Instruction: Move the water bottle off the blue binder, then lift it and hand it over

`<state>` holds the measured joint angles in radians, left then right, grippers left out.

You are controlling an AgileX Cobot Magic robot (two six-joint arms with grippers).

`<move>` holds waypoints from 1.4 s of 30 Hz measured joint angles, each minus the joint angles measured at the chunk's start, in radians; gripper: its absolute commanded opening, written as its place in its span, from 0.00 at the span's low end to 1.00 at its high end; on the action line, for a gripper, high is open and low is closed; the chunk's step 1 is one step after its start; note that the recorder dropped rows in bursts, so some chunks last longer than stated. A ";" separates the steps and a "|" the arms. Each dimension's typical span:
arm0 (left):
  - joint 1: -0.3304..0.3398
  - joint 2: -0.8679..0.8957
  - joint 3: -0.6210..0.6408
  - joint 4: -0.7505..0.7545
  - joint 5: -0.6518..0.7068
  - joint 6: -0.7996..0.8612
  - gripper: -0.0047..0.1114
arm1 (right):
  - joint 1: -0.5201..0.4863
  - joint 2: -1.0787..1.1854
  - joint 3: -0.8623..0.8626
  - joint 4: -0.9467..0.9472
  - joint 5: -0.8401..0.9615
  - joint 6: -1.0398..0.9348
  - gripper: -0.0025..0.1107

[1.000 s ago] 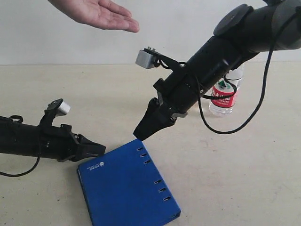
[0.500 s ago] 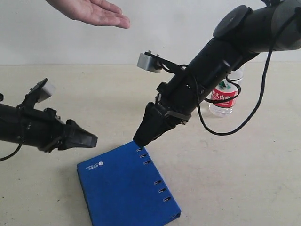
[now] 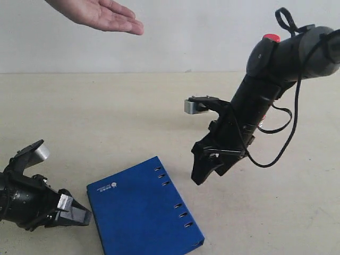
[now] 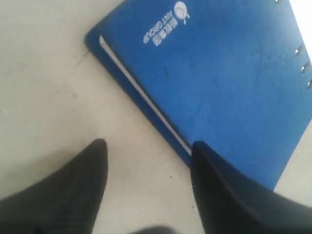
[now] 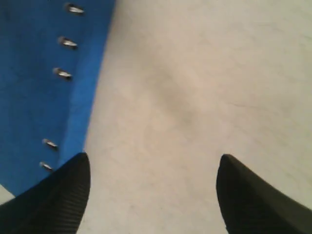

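Observation:
Next, my right gripper will go to the far half of the blue binder's slotted edge (image 3: 169,181) (image 5: 86,63) and close there, ready to lift the binder.
The blue binder (image 3: 143,207) lies flat on the table with nothing on it; its white logo and page edge show in the left wrist view (image 4: 229,83). Of the water bottle only a red cap (image 3: 271,37) peeks over the right arm; the rest is hidden behind that arm. My left gripper (image 3: 79,215) sits low at the binder's left edge, open and empty (image 4: 148,143). My right gripper (image 3: 207,172) hangs open above the bare table just right of the binder's slotted edge (image 5: 154,157).
An open human hand (image 3: 103,13), palm up, is held out at the top left. A beige tabletop (image 3: 133,117) stretches round the binder, with a pale wall behind. A black cable (image 3: 276,143) loops off the right arm.
My left arm has moved across the table to the lower left. My right arm has swung right, away from the binder's corner, and now covers the bottle. The hand drifted slightly left.

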<state>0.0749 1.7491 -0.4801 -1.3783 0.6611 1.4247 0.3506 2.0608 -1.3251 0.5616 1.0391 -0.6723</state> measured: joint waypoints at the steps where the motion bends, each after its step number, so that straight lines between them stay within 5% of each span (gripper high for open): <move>1: 0.000 0.000 0.002 -0.002 0.000 0.000 0.47 | -0.021 0.003 0.005 0.005 -0.005 -0.003 0.59; 8: 0.000 0.000 0.008 -0.020 0.030 0.002 0.47 | -0.169 0.011 0.009 0.297 0.085 -0.135 0.59; 20: 0.000 0.036 0.010 -0.171 0.136 0.107 0.47 | -0.173 0.187 0.046 0.570 0.168 -0.307 0.59; 25: 0.000 0.089 0.010 -0.194 0.153 0.122 0.47 | -0.164 0.204 0.046 0.593 0.182 -0.318 0.59; 37: 0.000 0.205 0.002 -0.353 0.500 0.312 0.46 | -0.071 0.212 0.040 0.588 0.203 -0.346 0.59; 42: 0.000 0.205 -0.003 -0.357 0.533 0.367 0.41 | -0.067 0.212 0.040 0.588 0.204 -0.362 0.59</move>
<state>0.0749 1.9545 -0.4830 -1.7350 1.1940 1.7918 0.2836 2.2731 -1.2855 1.1495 1.2434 -1.0346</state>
